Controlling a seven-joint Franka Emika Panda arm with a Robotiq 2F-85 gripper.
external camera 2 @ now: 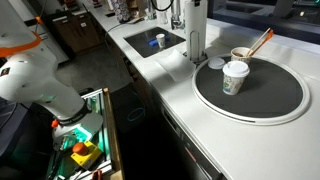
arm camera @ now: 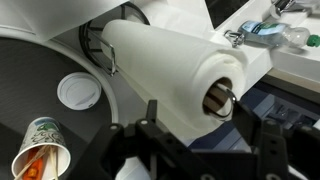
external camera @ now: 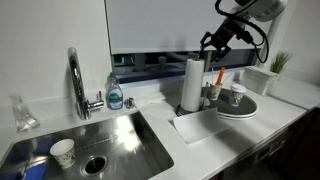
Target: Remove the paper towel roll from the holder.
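Note:
I can see the holder's looped rod tip poking out of the roll's core by my gripper's finger, so next I pinch just the roll's side point(arm camera: 190, 97) before lifting.
The paper towel roll point(external camera: 192, 85) stands upright on the counter between the sink and a dark round tray; it also shows in the other exterior view point(external camera 2: 197, 30). In the wrist view the roll point(arm camera: 165, 70) fills the middle, with its brown core end facing me. The holder's dark wire ring base point(arm camera: 97, 52) shows at the roll's far end, and the looped rod tip point(arm camera: 230, 95) pokes out of the core. My gripper point(arm camera: 210, 135) is open and empty just above the roll's top, one finger on each side. In an exterior view it point(external camera: 213, 60) hangs just above the roll's top, slightly towards the tray.
A chrome faucet point(external camera: 75, 75), a blue soap bottle point(external camera: 115, 92) and a sink point(external camera: 125, 130) holding a paper cup point(external camera: 62, 152) lie beyond the roll. The dark round tray point(external camera 2: 275, 100) carries a paper cup point(external camera 2: 235, 78), and a white lid point(external camera 2: 216, 63) lies beside it.

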